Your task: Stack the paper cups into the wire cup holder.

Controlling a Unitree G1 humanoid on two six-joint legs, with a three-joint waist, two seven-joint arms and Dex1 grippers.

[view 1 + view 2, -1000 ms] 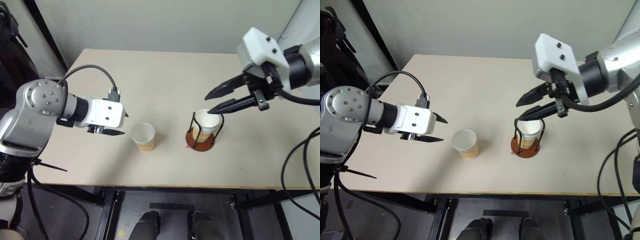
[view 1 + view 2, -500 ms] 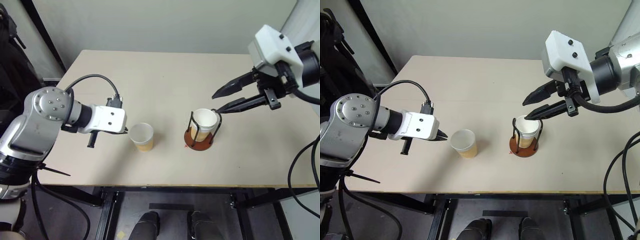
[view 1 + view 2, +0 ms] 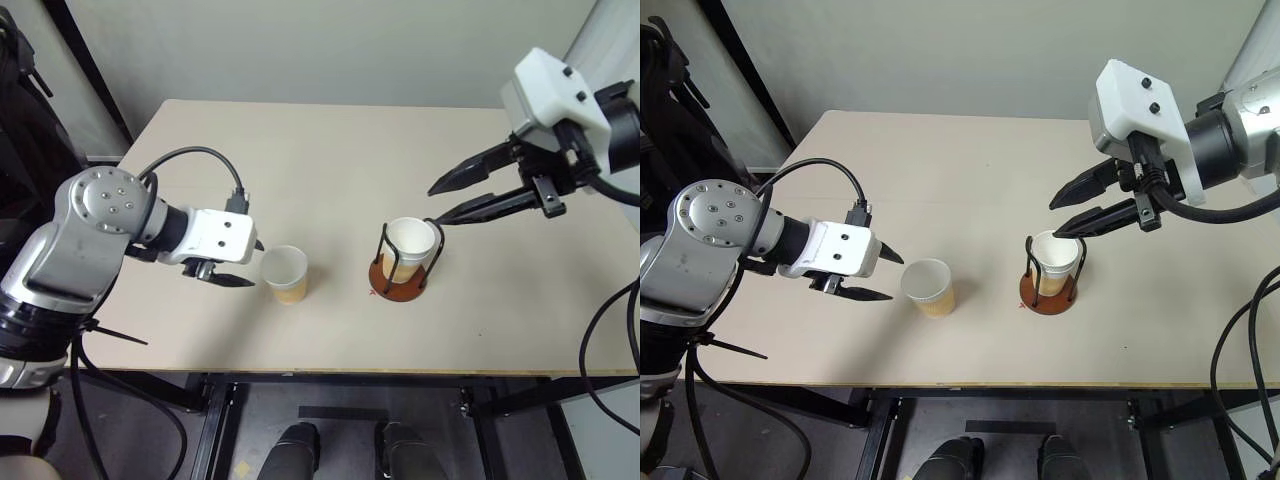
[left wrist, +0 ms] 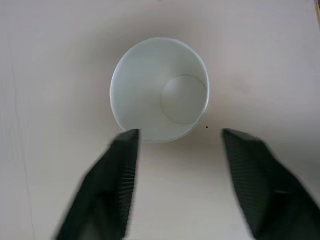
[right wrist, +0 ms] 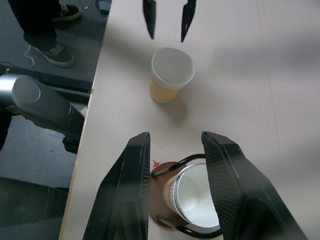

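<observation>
The loose paper cup's opening is wider than the gap between my left gripper's fingers, so I should pinch one side of the cup's rim (image 3: 266, 275) with my left gripper before stacking it.
A loose paper cup (image 3: 285, 272) stands upright on the table, tan outside and white inside. My left gripper (image 3: 252, 264) is open just to its left, with its fingertips short of the rim and nothing between them. In the left wrist view the cup (image 4: 159, 90) lies just beyond the spread fingers (image 4: 122, 165). To the right, the wire cup holder (image 3: 385, 285) has a paper cup (image 3: 410, 240) seated between its black loops. My right gripper (image 3: 437, 207) hangs open and empty above and to the right of that cup. Its wrist view looks down on the holder (image 5: 167, 170).
The beige table (image 3: 330, 150) has bare room behind and in front of both cups. Its front edge runs close below the cups. A dark frame (image 3: 85, 70) stands off the table's left corner. A person's shoes (image 5: 47, 50) show on the floor past the front edge.
The left gripper's fingers were shut half a second ago and now stand spread again beside the loose cup. The cups and holder have not moved.
</observation>
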